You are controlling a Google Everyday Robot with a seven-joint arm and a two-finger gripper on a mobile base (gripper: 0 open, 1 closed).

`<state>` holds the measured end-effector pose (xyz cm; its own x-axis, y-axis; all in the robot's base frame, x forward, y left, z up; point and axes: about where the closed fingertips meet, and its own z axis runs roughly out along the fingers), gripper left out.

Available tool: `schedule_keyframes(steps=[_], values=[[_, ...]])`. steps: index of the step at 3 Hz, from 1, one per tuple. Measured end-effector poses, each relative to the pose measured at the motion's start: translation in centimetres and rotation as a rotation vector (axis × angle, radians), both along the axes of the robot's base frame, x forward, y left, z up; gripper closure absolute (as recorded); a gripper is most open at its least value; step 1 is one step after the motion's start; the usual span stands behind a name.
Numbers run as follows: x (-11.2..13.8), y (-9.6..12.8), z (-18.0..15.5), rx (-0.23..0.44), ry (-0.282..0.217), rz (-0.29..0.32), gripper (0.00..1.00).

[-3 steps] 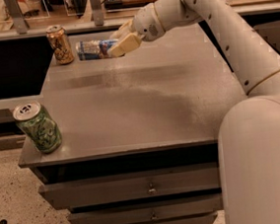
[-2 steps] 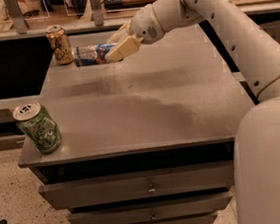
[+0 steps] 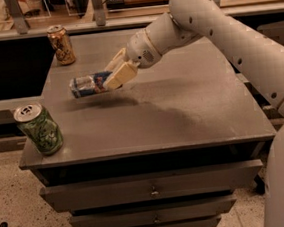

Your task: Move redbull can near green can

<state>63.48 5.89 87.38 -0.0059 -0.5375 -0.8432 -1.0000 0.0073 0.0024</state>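
Observation:
My gripper needs to let go of the redbull can on the grey table (image 3: 79, 106) next to the green can, with its top toward that can. The redbull can is still in the air above the table.
The redbull can (image 3: 85, 85), slim, blue and silver, lies on its side in the air above the grey table (image 3: 191, 105), its top pointing left. My gripper (image 3: 114, 74) is shut on its right half, cream fingers (image 3: 120, 76) on either side. The can casts a shadow on the table just below. The green can (image 3: 39, 129), stout with a pale leafy pattern and silver top, stands upright at the table's front left corner. The held can is up and to the right of it, well apart.
An orange-brown patterned can (image 3: 61, 44) stands upright at the table's back left corner. The white arm (image 3: 224, 32) reaches in from the right across the table's back half. Drawers (image 3: 152, 190) are below the tabletop. A dark shelf runs to the left.
My gripper has carried the redbull can from beside the orange-brown can at the back toward the front left, closer to the green can. Both other cans have stayed put.

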Motion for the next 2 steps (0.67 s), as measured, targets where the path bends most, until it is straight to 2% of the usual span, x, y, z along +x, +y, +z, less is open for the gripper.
schedule_keyframes(steps=[1, 2], values=[[-0.3, 0.7, 0.3, 0.005, -0.003, 0.026, 1.00], [-2.8, 1.7, 1.7, 0.057, -0.031, 0.076, 1.00]])
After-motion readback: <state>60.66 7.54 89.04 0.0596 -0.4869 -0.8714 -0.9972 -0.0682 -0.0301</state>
